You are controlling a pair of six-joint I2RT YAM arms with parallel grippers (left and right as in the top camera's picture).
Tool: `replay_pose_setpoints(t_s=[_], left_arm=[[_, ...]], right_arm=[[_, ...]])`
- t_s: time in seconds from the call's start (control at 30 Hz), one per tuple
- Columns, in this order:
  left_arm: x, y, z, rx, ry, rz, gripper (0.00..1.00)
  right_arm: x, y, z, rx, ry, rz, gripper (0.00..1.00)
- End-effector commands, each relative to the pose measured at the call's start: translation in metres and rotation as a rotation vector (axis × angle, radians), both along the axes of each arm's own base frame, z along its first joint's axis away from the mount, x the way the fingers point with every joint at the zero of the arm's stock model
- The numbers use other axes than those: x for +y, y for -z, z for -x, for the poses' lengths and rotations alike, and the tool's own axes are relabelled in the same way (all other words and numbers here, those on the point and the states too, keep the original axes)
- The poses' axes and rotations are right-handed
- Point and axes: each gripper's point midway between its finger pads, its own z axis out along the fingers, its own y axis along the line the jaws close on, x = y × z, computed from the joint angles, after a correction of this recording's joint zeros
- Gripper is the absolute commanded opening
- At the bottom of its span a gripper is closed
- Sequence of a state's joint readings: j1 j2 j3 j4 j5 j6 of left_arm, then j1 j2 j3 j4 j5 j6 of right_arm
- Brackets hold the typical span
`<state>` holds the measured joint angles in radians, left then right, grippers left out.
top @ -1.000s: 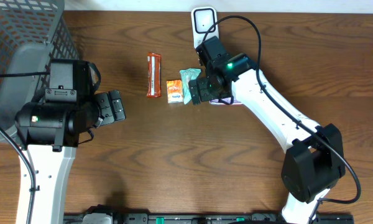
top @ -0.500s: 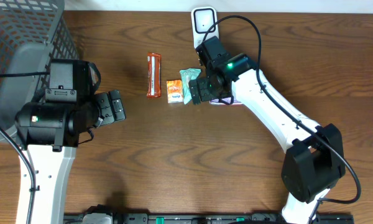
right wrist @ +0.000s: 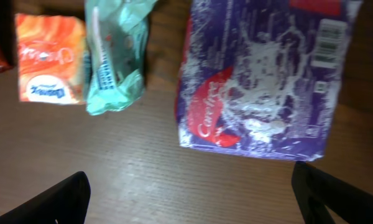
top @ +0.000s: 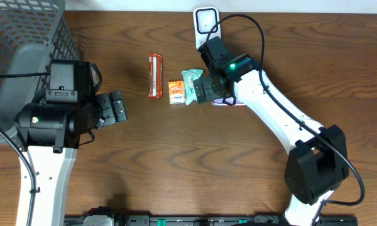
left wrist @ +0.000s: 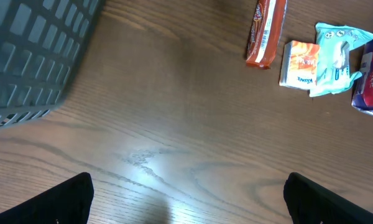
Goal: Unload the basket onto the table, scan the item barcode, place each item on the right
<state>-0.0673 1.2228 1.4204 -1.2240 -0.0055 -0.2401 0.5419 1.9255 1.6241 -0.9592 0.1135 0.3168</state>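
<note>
The near part (top: 228, 101) (right wrist: 255, 121) of the purple packet, halfway between its red patch and its barcode, should be gripped next by my right gripper.
Several snack items lie in a row at mid-table: a red-orange bar (top: 155, 76), an orange packet (top: 176, 92), a teal packet (top: 190, 83) and a purple packet (top: 234, 101), which is mostly hidden under my right arm. My right gripper (top: 205, 93) hovers open just above them. In the right wrist view its fingers straddle bare wood (right wrist: 199, 205) just below the purple packet (right wrist: 261, 81), whose barcode (right wrist: 326, 40) faces up. A white scanner (top: 205, 21) stands at the far edge. My left gripper (top: 116, 107) is open and empty over bare wood (left wrist: 186, 208), well left of the items.
A dark mesh basket (top: 25, 44) fills the far left corner and shows again in the left wrist view (left wrist: 31, 56). My right arm's own black cable (top: 254, 25) loops over that arm. Bare wood lies between the two arms and along the near edge.
My right gripper has shifted very slightly away from the teal packet, uncovering a bit more of it. The left arm and the items have not moved.
</note>
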Motion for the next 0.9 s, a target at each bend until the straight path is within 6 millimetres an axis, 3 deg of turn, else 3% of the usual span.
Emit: replay_pose_setpoints(t_s=[0.0, 0.57, 0.87], left_arm=[[0.001, -0.001, 0.000, -0.004, -0.014, 0.004, 0.98], [0.001, -0.001, 0.000, -0.003, -0.014, 0.004, 0.98], [0.001, -0.001, 0.000, -0.004, -0.014, 0.004, 0.98]], right_arm=[[-0.011, 0.002, -0.007, -0.040, 0.008, 0.086, 0.99], [-0.007, 0.002, -0.015, -0.068, 0.011, 0.073, 0.96], [-0.006, 0.023, -0.017, -0.035, 0.009, 0.094, 0.98]])
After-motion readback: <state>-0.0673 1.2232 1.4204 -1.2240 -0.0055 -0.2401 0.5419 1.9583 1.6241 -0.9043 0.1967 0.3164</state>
